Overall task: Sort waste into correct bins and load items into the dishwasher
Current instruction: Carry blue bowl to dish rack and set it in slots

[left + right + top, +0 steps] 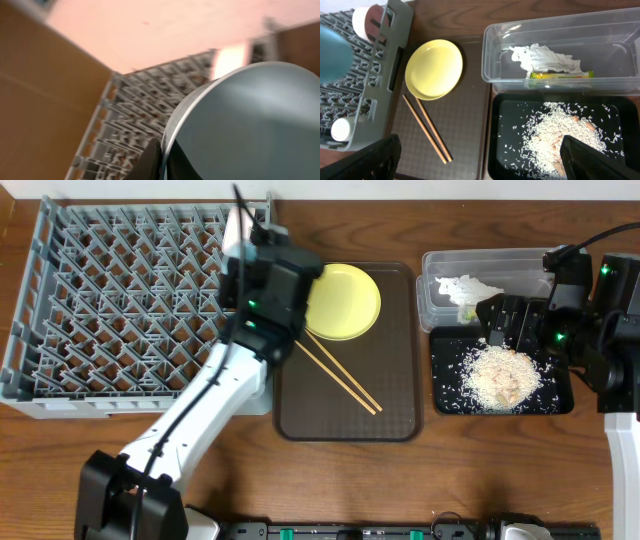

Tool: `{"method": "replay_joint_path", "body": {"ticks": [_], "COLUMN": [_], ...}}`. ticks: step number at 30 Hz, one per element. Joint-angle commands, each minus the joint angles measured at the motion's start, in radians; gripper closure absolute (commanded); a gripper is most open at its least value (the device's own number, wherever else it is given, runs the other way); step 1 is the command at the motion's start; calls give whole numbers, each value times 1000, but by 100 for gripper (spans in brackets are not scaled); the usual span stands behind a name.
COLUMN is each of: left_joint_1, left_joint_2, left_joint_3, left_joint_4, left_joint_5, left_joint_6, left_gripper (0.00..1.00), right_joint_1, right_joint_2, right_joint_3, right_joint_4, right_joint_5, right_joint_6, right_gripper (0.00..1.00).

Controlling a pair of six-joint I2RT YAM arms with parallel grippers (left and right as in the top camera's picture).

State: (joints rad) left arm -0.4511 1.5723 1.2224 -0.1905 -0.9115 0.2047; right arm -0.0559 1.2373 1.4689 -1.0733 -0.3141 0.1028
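Note:
Next, my left gripper puts the light blue bowl in the grey dish rack (pixel 236 304) between the white vessels and lets go of it.
My left gripper (pixel 162 161) is shut on the rim of the light blue bowl (pixel 250 125), one finger inside and one outside, above the right edge of the grey dish rack (pixel 100 300). In the overhead view the left arm (pixel 265 285) hides the bowl. The yellow plate (pixel 342 301) and the wooden chopsticks (pixel 338 374) lie on the brown tray (pixel 390 415). My right gripper (pixel 485 160) hangs open over the black tray (pixel 445 375) of rice crumbs (pixel 560 135). A white napkin (pixel 545 57) and a green-yellow wrapper (pixel 560 75) lie in the clear tub (pixel 435 280).
Two white vessels (pixel 362 22) (pixel 341 129) stand in the rack near its right wall (pixel 395 55). The rack fills the table's left side. The tub and black tray sit one behind the other at the right, next to the brown tray.

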Motion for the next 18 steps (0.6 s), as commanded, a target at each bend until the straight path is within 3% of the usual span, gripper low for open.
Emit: {"method": "replay_joint_path", "body": {"ticks": [1,11,18], "left_joint_1": [64,145,147], "left_joint_2": [0,101,212], "left_joint_3": [16,16,16], "left_joint_4": [47,164,261], "left_joint_5": [-50,-50,-202], "left_joint_6": [60,257,282], "left_gripper": [93,92,93], "right_joint_1": [-3,-3,-3], "right_joint_2": [5,5,5], "right_joint_3": [1,1,1], "right_joint_4": [3,3,3], "right_joint_5": [3,3,3], "right_joint_6": [8,8,8], "right_gripper": [1,1,1]}}
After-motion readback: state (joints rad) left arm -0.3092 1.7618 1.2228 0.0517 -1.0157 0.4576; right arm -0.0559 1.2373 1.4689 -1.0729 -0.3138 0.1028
